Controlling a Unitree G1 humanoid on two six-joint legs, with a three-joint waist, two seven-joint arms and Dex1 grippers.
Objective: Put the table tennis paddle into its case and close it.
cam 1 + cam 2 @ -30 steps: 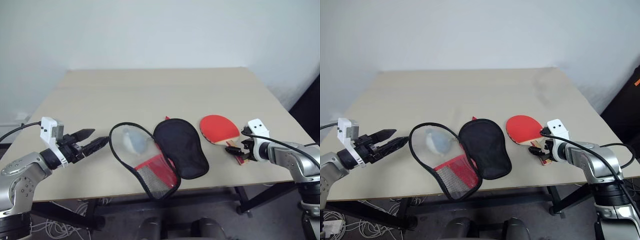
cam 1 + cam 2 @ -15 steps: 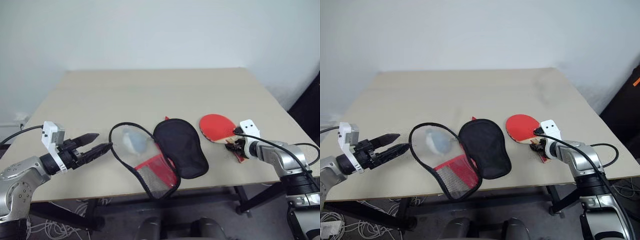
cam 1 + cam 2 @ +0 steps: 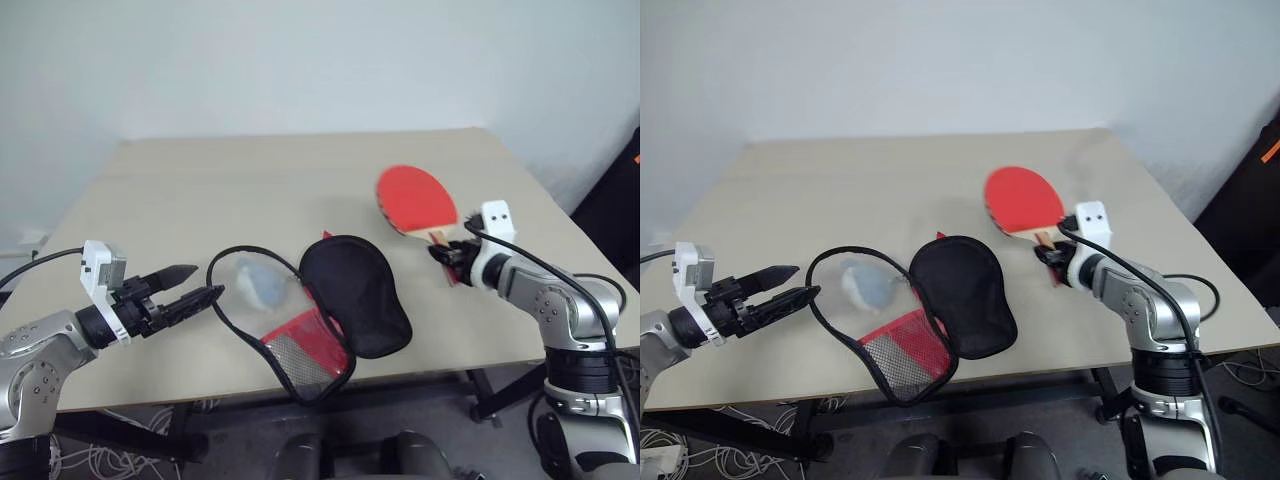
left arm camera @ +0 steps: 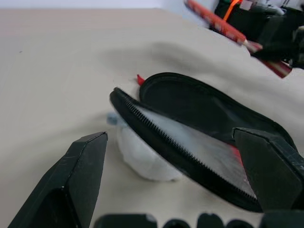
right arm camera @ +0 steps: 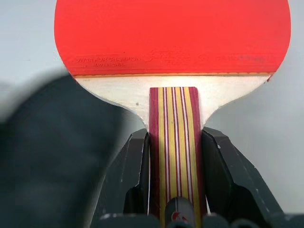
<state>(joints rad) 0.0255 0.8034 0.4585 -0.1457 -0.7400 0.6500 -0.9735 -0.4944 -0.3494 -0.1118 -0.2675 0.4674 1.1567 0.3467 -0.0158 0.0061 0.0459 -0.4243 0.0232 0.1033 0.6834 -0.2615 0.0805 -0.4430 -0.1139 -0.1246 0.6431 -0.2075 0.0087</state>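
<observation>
My right gripper is going to let go of the table tennis paddle inside the black half of the open case (image 3: 351, 285) (image 5: 47, 159). The paddle still hangs above the table.
The table tennis paddle (image 3: 416, 198) hangs in the air above the table, red face tilted up, right of the case. My right gripper (image 3: 447, 250) is shut on its striped wooden handle (image 5: 174, 142), which sits between both fingers (image 5: 135, 166). The case (image 3: 355, 295) lies unzipped and spread open near the table's front edge: a black half on the right, and a zip-edged loop (image 3: 232, 300) with a red and mesh part (image 3: 305, 345) on the left. My left gripper (image 3: 200, 282) hovers open just left of that loop, with the zip edge (image 4: 180, 147) in front of its fingers (image 4: 85, 175).
A translucent bluish-white wrapper (image 3: 262, 285) lies inside the case's open loop. The beige table (image 3: 250, 190) stretches bare behind the case. Its front edge runs just below the case, and its right edge is close to my right arm.
My right gripper has shut on the paddle's handle and lifted the paddle off the table, carrying it up and left toward the case. The left gripper has stayed put.
</observation>
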